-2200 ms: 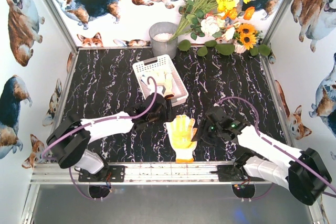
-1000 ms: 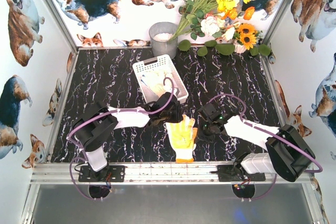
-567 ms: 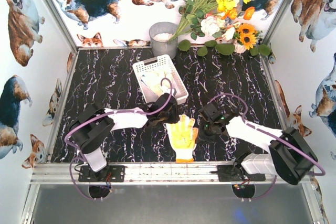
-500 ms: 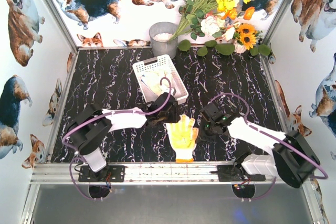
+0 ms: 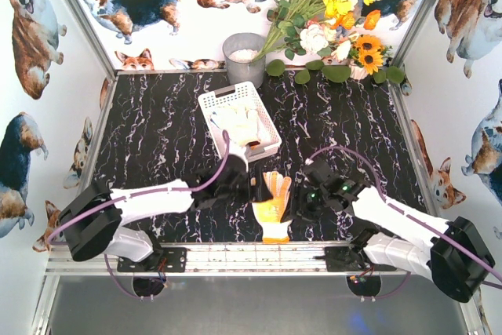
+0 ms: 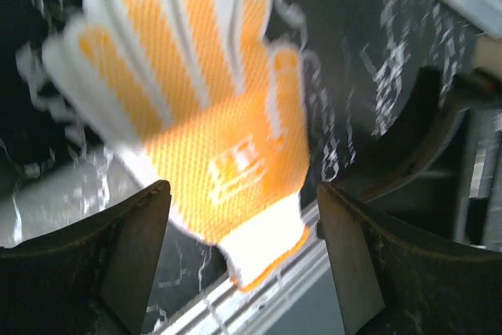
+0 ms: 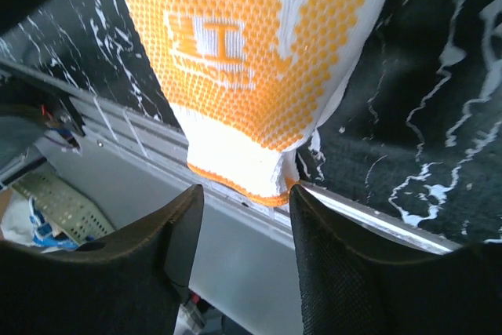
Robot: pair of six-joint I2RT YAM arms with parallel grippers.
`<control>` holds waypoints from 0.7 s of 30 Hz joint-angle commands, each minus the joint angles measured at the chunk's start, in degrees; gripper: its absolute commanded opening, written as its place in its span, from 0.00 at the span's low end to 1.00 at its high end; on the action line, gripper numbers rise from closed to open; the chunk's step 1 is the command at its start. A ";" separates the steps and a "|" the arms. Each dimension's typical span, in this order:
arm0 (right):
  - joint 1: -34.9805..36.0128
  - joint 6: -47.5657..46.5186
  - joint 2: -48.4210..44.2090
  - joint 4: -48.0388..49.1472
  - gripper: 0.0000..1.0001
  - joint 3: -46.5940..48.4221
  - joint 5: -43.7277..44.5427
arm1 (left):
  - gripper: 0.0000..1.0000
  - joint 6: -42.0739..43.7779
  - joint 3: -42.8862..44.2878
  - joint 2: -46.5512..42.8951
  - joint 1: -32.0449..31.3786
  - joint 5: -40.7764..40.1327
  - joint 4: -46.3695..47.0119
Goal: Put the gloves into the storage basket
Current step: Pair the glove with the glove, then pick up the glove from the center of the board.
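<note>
Next, my left gripper shuts on the glove's white cuff (image 5: pixel 265 227) (image 6: pixel 227 252), on the side of the cuff away from my right gripper, just under the yellow-orange dotted palm.
A yellow-orange dotted glove (image 5: pixel 275 203) with a white, orange-trimmed cuff lies flat on the black marble table, its cuff at the front rail. My left gripper (image 5: pixel 255 191) is open at the glove's left side. In the left wrist view the glove (image 6: pixel 205 135) lies ahead of the open left gripper (image 6: pixel 243 264), its cuff between the spread fingers. My right gripper (image 5: pixel 300 202) is open at the glove's right side. In the right wrist view the cuff of the glove (image 7: pixel 235 52) lies just ahead of the open right gripper (image 7: pixel 245 249). The white latticed storage basket (image 5: pixel 269 133) behind holds cream gloves (image 5: pixel 238 125).
A grey round pot (image 5: pixel 244 57) stands behind the basket, with a bunch of flowers (image 5: pixel 329 13) at the back right. The metal front rail (image 5: pixel 196 256) runs just under the glove's cuff and also shows in the right wrist view (image 7: pixel 392 213). Corgi-print walls close in both sides.
My left gripper has pulled back from the basket's near end toward the front, down to the glove's left side. My right gripper has shifted slightly nearer. The glove lies about where it was.
</note>
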 commanded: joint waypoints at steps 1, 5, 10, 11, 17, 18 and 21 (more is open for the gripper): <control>2.63 4.12 -1.31 6.39 0.51 -3.08 -3.40 | 0.71 -9.85 -5.83 -1.45 -2.92 2.90 4.17; 4.08 8.16 -1.10 11.33 0.51 -7.61 -3.03 | 0.70 -14.86 -9.56 0.44 -5.14 3.44 9.90; 4.66 10.88 -1.02 14.28 0.48 -10.71 -1.54 | 0.66 -20.27 -14.50 3.26 -6.48 5.34 19.00; 4.69 11.36 -1.04 14.32 0.46 -11.08 -1.08 | 0.66 -20.77 -15.05 3.58 -6.60 5.50 20.02; 5.14 13.57 -0.70 17.58 0.43 -13.52 -0.84 | 0.60 -21.78 -15.41 5.08 -7.69 6.01 20.62; 5.15 14.07 -0.42 18.58 0.43 -14.18 -0.99 | 0.59 -22.15 -15.66 5.15 -7.90 5.81 20.62; 5.18 15.17 0.72 20.69 0.40 -15.73 -1.43 | 0.56 -24.02 -17.28 4.21 -8.34 3.96 20.77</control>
